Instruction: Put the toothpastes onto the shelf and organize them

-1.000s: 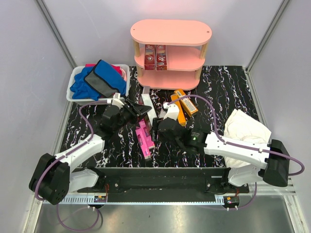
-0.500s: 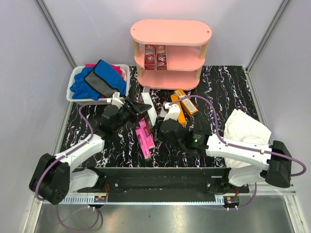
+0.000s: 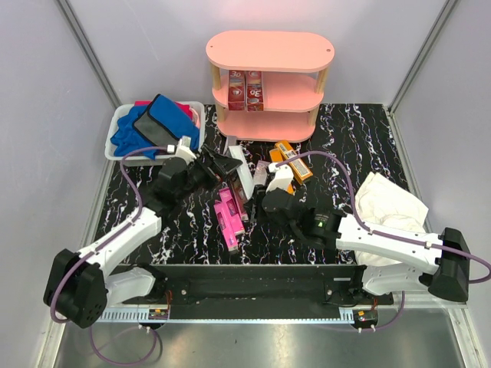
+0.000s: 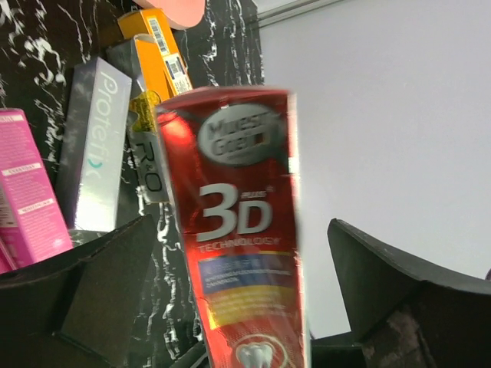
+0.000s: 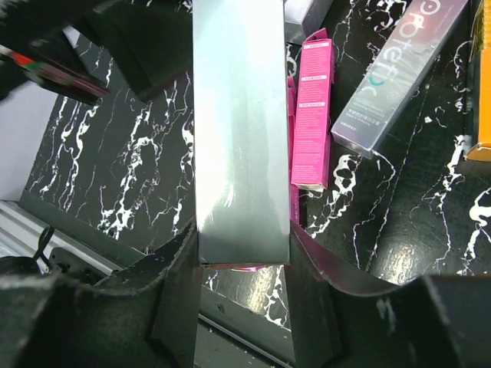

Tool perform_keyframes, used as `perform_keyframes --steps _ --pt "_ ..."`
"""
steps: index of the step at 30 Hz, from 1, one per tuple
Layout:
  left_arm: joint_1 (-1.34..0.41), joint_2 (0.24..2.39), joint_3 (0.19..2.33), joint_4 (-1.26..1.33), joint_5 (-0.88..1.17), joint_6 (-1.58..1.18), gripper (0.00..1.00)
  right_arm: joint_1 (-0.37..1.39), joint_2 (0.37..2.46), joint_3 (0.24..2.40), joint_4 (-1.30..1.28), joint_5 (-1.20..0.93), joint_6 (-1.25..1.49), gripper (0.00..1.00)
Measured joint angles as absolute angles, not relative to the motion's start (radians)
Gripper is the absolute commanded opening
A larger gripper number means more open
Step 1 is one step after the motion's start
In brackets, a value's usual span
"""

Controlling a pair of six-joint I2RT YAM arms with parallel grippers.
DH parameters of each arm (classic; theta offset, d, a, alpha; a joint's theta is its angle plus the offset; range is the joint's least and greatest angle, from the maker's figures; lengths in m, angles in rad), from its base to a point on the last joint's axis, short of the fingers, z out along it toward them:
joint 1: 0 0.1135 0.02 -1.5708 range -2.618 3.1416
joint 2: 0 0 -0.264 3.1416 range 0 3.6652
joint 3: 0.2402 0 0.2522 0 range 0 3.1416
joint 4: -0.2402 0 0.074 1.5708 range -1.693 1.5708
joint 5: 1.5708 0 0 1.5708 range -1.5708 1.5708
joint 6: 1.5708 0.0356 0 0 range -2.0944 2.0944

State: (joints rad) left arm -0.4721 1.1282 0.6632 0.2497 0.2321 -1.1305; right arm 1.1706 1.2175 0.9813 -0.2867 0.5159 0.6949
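Observation:
The toothpaste box will go from my right gripper onto the pink shelf's middle level [image 3: 274,92], next to the two red boxes. The toothpaste box is tilted above the mat now.
A toothpaste box [image 3: 239,170] stands tilted between both grippers above the mat. Its red "3D" face [image 4: 238,230] is toward the left wrist camera and its silver-grey face [image 5: 239,123] toward the right one. My left gripper [image 3: 226,165] [image 4: 239,224] is open, jaws wide on either side of the box and clear of it. My right gripper [image 3: 255,199] [image 5: 242,230] is shut on the box's end. Two red boxes [image 3: 245,90] stand on the middle tier of the pink shelf [image 3: 268,52]. Pink boxes [image 3: 229,215], orange boxes [image 3: 295,161] and a silver box [image 5: 399,77] lie on the mat.
A white bin [image 3: 123,116] holding blue and grey cloths [image 3: 161,123] sits left of the shelf. A white cloth [image 3: 387,207] lies at the right of the black marbled mat [image 3: 360,146]. Grey walls close in both sides.
The left gripper has opened off the box it held, and the right gripper has shut on that box. The left gripper has shifted slightly away.

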Motion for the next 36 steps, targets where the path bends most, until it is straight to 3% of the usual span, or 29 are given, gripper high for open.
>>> perform_keyframes --steps 12,36 --pt "-0.472 1.066 0.822 -0.086 0.126 -0.869 0.99 1.077 1.14 0.979 -0.324 0.411 0.741 0.17" --pt "-0.472 1.048 0.824 -0.189 0.109 -0.785 0.99 0.438 0.944 0.778 -0.051 -0.276 0.968 0.17"
